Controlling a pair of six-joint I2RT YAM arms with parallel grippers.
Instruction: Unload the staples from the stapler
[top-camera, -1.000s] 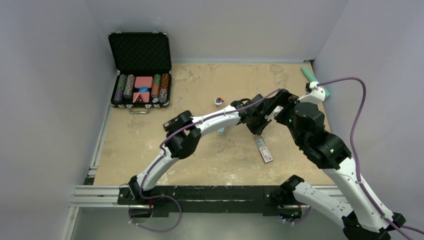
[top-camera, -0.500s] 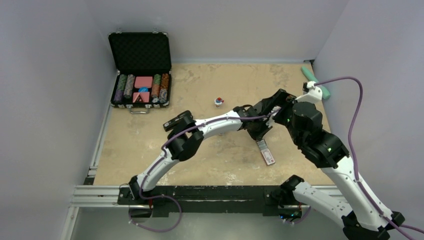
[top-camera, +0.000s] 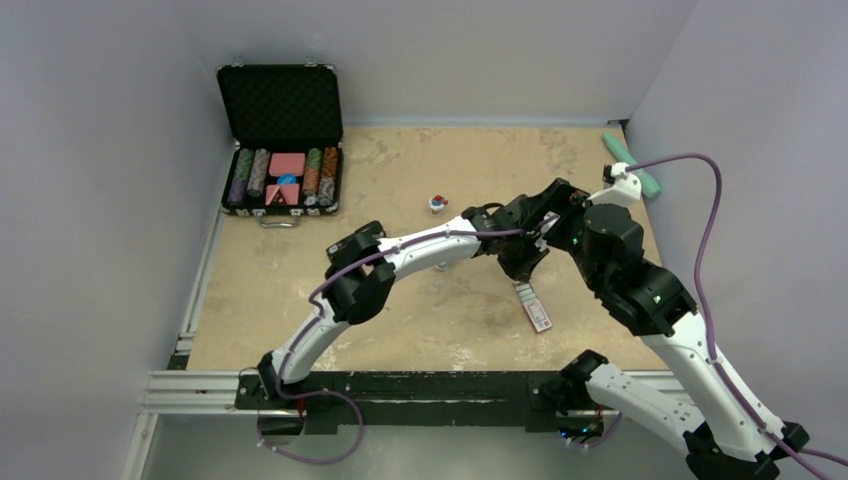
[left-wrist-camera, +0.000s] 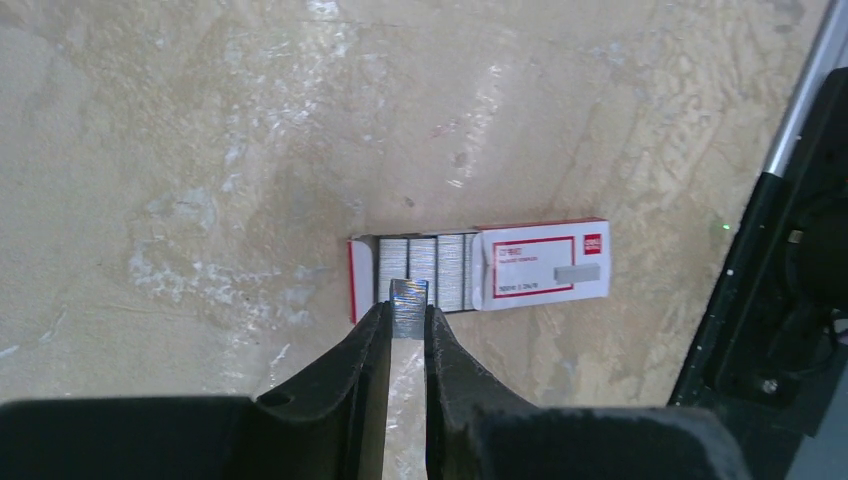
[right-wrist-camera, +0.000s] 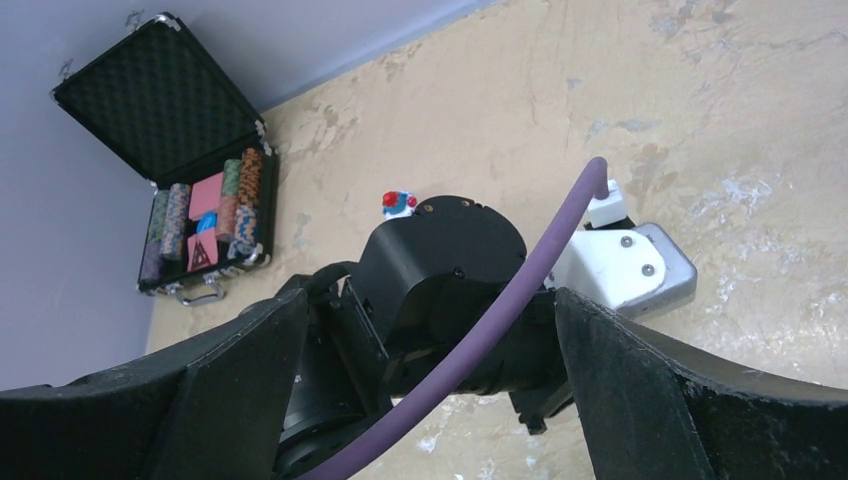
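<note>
My left gripper is going to the open end of the red-and-white staple packet (top-camera: 509, 284) (left-wrist-camera: 358, 296). I will let go of the staples, now hanging just above that end, there with it.
My left gripper (left-wrist-camera: 408, 312) is shut on the staples (left-wrist-camera: 408, 300), a short silvery strip standing up between its fingertips. It hangs just above the open end of a red-and-white staple packet (left-wrist-camera: 540, 262) that has rows of staples inside. In the top view the left gripper (top-camera: 520, 264) is right behind that packet (top-camera: 532, 306). My right gripper (right-wrist-camera: 430, 330) is wide open and empty, close behind the left arm's wrist (right-wrist-camera: 450, 270); it also shows in the top view (top-camera: 545, 212). The stapler is partly visible in the top view, behind the left arm's elbow.
An open black case of poker chips (top-camera: 283, 150) stands at the back left, also in the right wrist view (right-wrist-camera: 200, 210). A small red, white and blue toy (top-camera: 437, 204) sits mid-table. A teal object (top-camera: 632, 160) lies by the right wall.
The left arm has swung a little to the right and its gripper has settled over the packet's open end. The right gripper has shifted slightly and stayed open.
</note>
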